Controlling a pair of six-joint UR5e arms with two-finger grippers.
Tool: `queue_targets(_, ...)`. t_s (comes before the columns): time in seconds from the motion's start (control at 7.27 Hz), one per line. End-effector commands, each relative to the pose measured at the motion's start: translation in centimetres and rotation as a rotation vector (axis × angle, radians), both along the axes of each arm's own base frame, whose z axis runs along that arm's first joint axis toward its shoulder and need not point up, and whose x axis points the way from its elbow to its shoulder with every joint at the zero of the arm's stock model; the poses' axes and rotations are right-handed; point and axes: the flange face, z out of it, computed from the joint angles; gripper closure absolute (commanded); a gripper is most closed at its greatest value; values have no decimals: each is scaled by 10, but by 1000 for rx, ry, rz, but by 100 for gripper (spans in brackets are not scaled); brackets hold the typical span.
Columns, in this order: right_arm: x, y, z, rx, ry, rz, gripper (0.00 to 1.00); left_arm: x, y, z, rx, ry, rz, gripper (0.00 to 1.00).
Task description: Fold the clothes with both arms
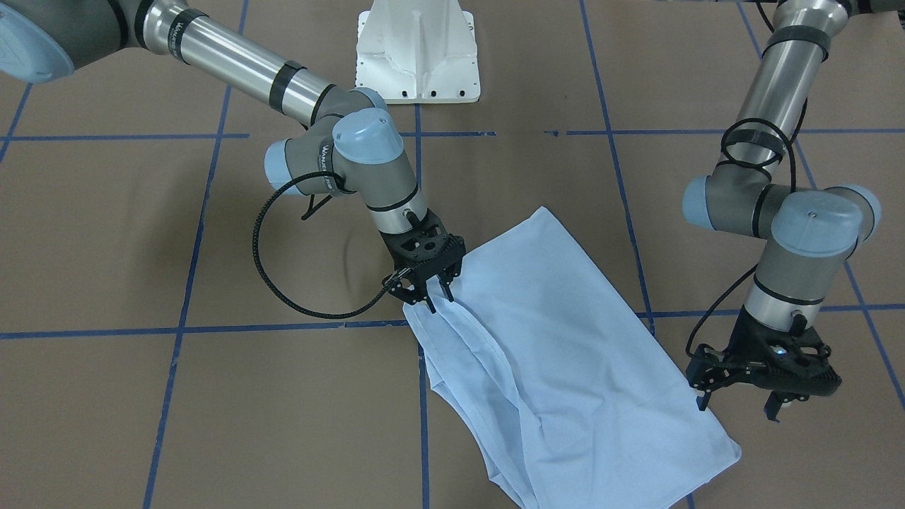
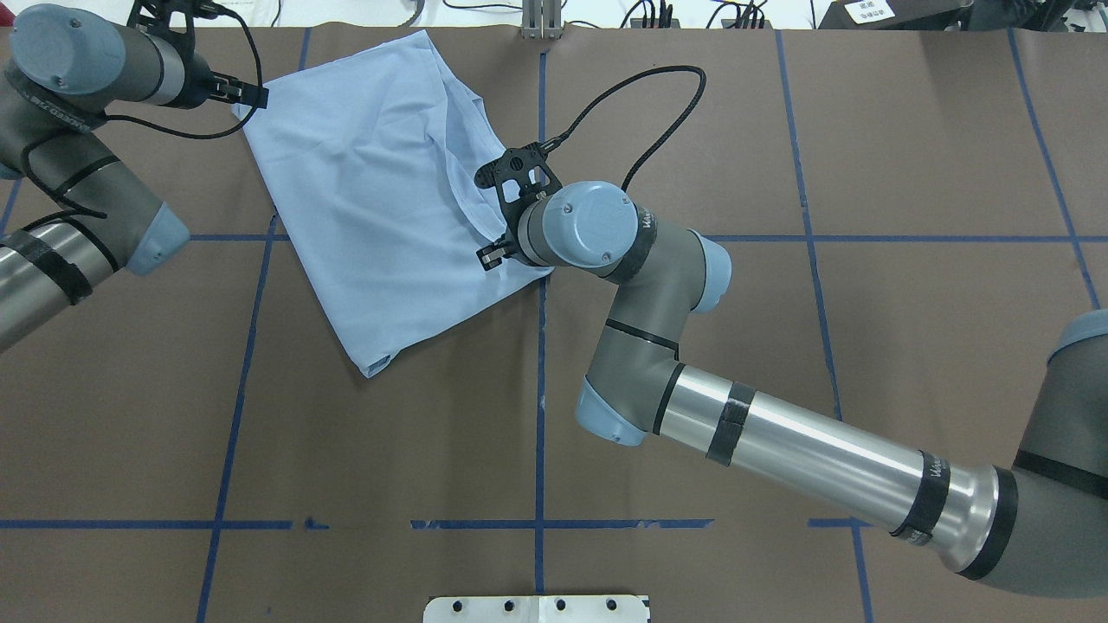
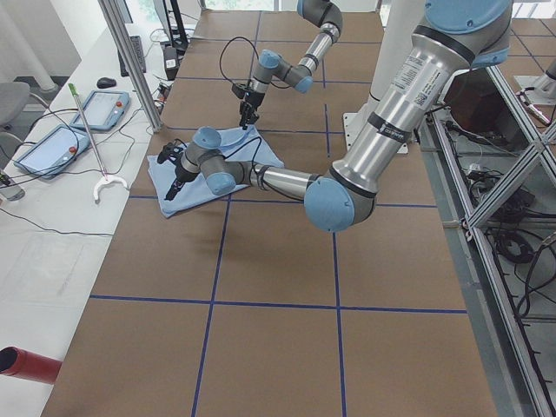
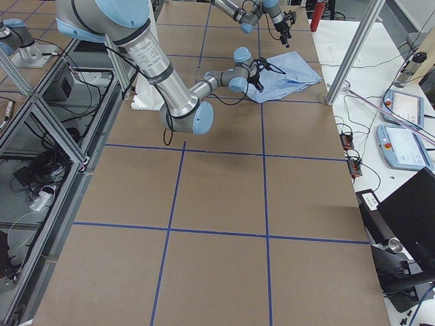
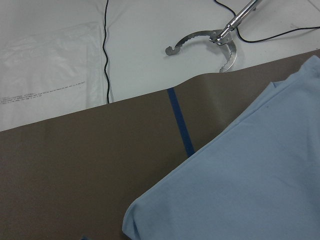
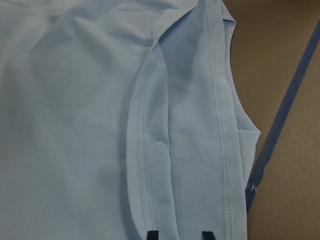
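The t-shirt's upper hem falls short of its lower hem; my right gripper will pinch the upper hem's near end point(image 6: 167, 220) and pull it across to line them up.
The pale blue t-shirt point(image 1: 565, 339) lies folded and slanted on the brown table, also in the overhead view point(image 2: 372, 190). My right gripper point(image 1: 438, 302) points down onto the shirt's hemmed edge. In the right wrist view its two fingertips point(image 6: 152, 234) stand a little apart on the stitched cloth point(image 6: 75, 125), so it is only partly open. My left gripper point(image 1: 735, 410) hangs open just off the shirt's opposite edge, close to a corner, with nothing between its fingers. The left wrist view shows that corner point(image 5: 250, 190) lying on the table.
The white pedestal base point(image 1: 417, 56) stands at the robot's side of the table. Blue tape lines point(image 1: 191, 329) cross the brown surface. Beyond the far edge lie a metal grabber tool point(image 5: 220, 40), a black cable and two handheld screens point(image 3: 52, 143).
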Motion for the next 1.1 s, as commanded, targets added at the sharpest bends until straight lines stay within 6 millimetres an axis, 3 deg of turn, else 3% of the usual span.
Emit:
queue_targets(0.0,2,0,8,-11,4,-6,60,0,0,0,1,1,0,0)
queue_targets(0.28,-1,4,11,-17,4,-10,65,0,0,-1,2,1,0,0)
queue_targets(0.55,0,5,11,-15,2,-9,100,0,0,-1,2,2,1,0)
queue_targets(0.83,14,13,34,-22,7,-7,100,0,0,-1,2,1,0,0)
queue_targets(0.96,23,17,36,-33,-5,2,100,0,1,-3,6,5,1,0)
